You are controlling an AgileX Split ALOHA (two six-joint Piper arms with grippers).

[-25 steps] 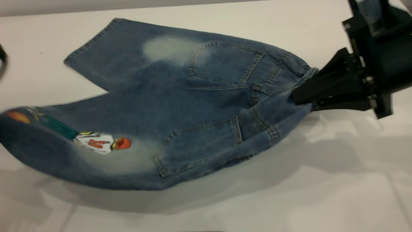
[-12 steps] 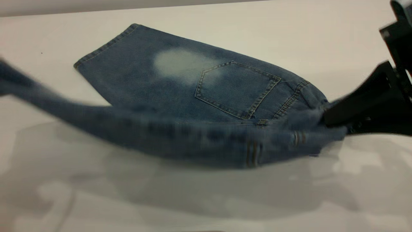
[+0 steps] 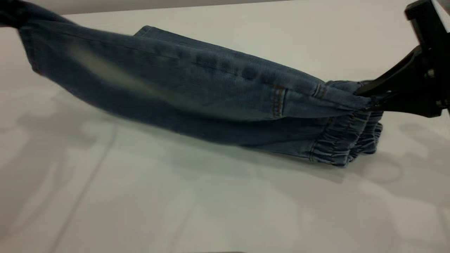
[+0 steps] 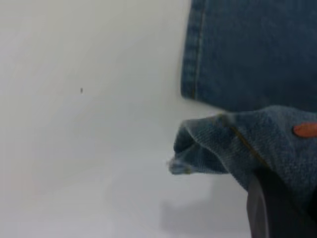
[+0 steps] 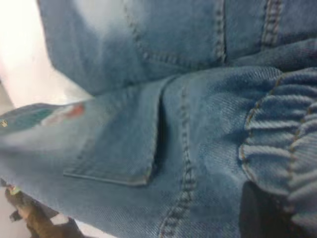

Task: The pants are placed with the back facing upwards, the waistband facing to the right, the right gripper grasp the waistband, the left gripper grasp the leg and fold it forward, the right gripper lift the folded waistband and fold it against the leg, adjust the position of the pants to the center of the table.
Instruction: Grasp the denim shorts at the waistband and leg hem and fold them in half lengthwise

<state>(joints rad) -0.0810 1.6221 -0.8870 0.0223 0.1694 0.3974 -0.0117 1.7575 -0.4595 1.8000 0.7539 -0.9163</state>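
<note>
Next, my right gripper releases the waistband on the table (image 3: 372, 83), just behind the drooping ruched elastic. The waistband now hangs above the table.
The blue denim pants (image 3: 197, 95) hang stretched between both grippers above the table (image 3: 211, 211), doubled lengthwise. At the right, my right gripper (image 3: 367, 100) is shut on the waistband (image 3: 337, 144), whose ruched elastic droops below it. In the right wrist view a back pocket (image 5: 119, 148) and the gathered waistband (image 5: 282, 129) fill the picture above a dark finger (image 5: 262, 213). The leg (image 3: 52, 52) is raised at the far left. In the left wrist view my left gripper (image 4: 277, 193) is shut on the leg's hem (image 4: 223, 144), which shows an orange patch (image 4: 304, 130). The plain leg (image 4: 252, 49) lies flat beyond.
Bare white tabletop (image 3: 105, 196) spreads in front of the pants and to their left, crossed by soft shadows. The table's far edge (image 3: 175, 6) runs along the back. A brown object with dark parts is in view at the lower left of the right wrist view.
The printed leg rose from the near left and swung up and over toward the far side, covering the back pockets. The waistband end moved with the right gripper, which shifted right.
</note>
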